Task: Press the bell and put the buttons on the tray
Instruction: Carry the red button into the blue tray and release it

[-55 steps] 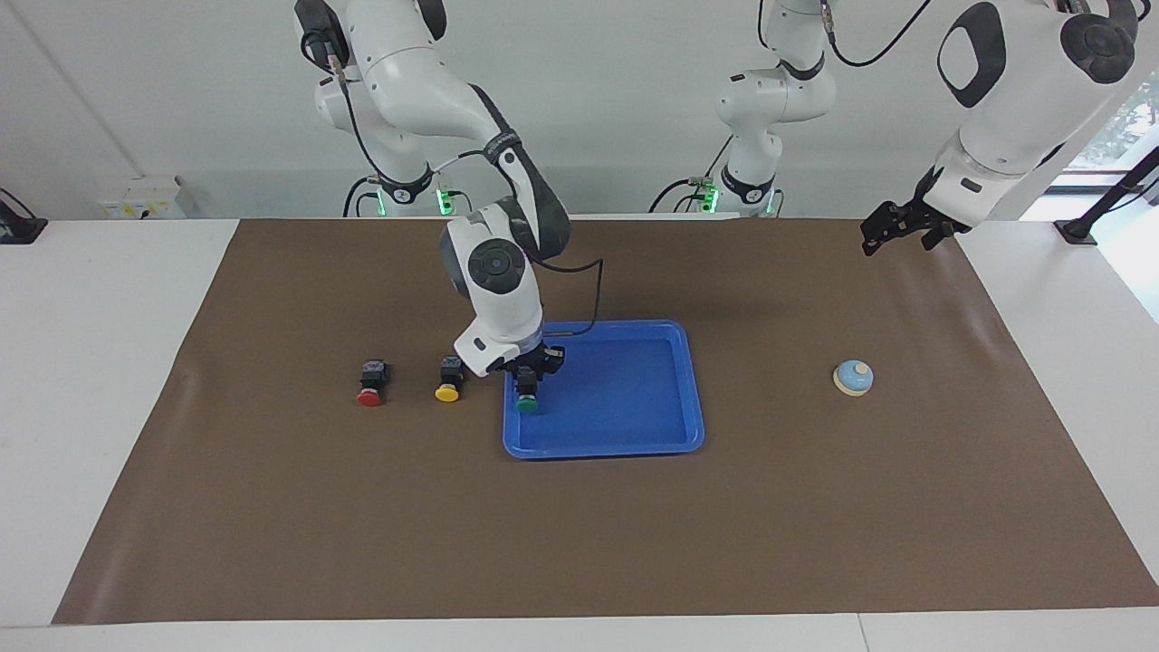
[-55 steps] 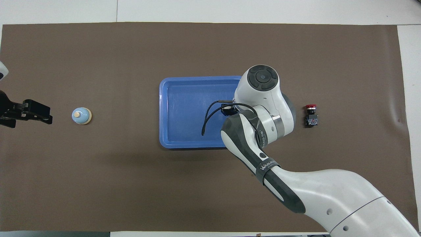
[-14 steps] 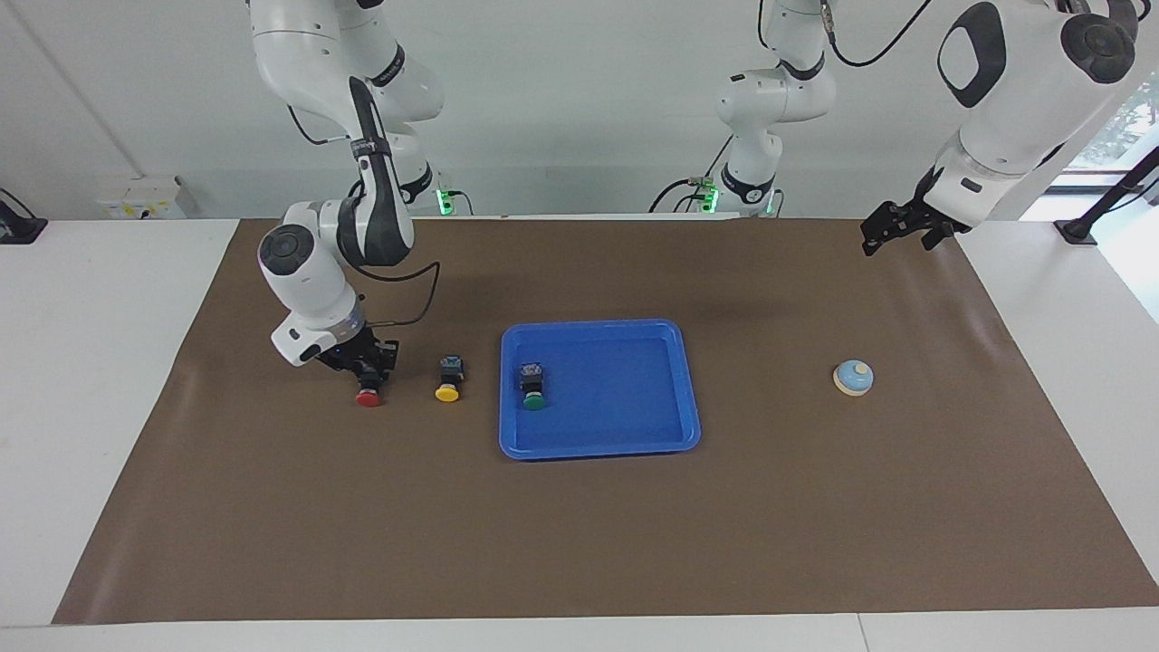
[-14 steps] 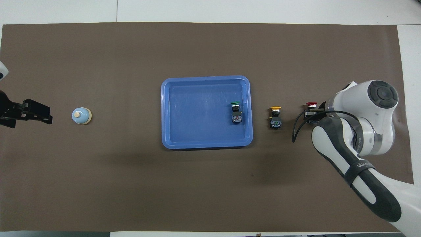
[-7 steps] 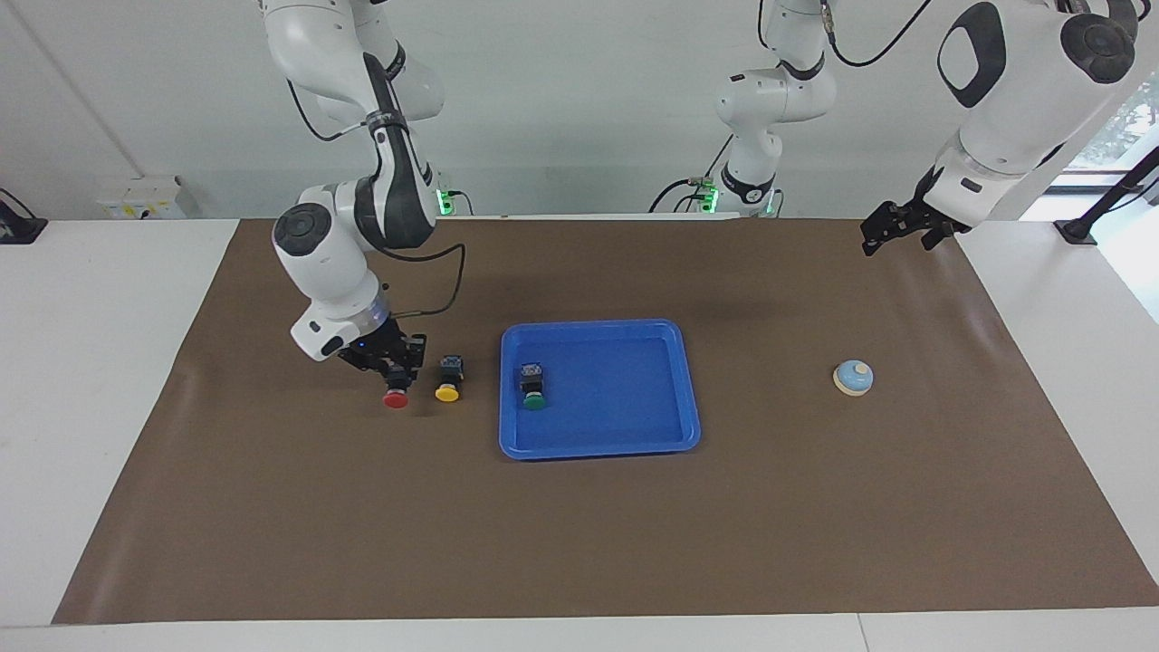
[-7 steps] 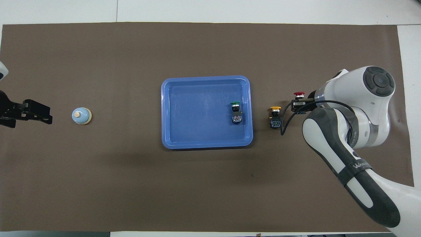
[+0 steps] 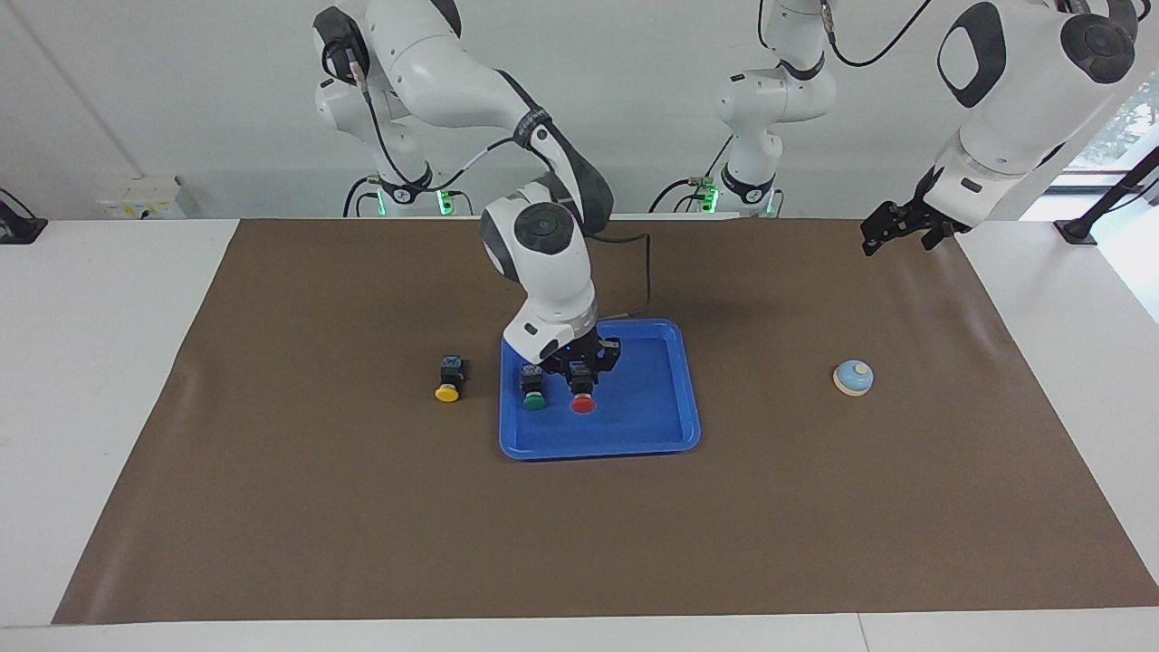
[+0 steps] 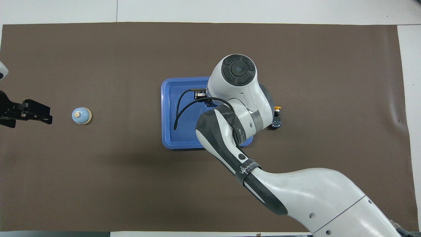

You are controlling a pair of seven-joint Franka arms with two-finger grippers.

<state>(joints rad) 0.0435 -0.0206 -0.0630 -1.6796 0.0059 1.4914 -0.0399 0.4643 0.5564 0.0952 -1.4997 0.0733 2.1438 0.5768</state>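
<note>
My right gripper is to put down the red button. It will let go of it on the blue tray's bottom beside the green button [image 8: 211, 119].
The blue tray [image 7: 652, 426] lies mid-table, and a green button [image 7: 534, 401] rests in it at the end toward the right arm. Beside that one, my right gripper [image 7: 581, 380] is shut on the black body of a red button [image 7: 582, 405], held in the air above the tray. The yellow button [image 7: 447, 392] lies on the mat just outside the tray [image 8: 171, 131], half hidden under my right arm in the overhead view [image 8: 277, 119]. The light-blue bell [image 7: 853, 378] [image 8: 81, 116] sits toward the left arm's end. My left gripper [image 7: 892, 226] [image 8: 36, 112] waits open in the air near it.
A brown mat [image 7: 362, 525] covers the table, with white table edge around it. My right arm's wrist and forearm [image 8: 236, 98] cover the tray's end toward the right arm in the overhead view.
My right gripper has carried the red button off the mat, past the yellow button, to above the tray, near the green one. The left arm has not moved.
</note>
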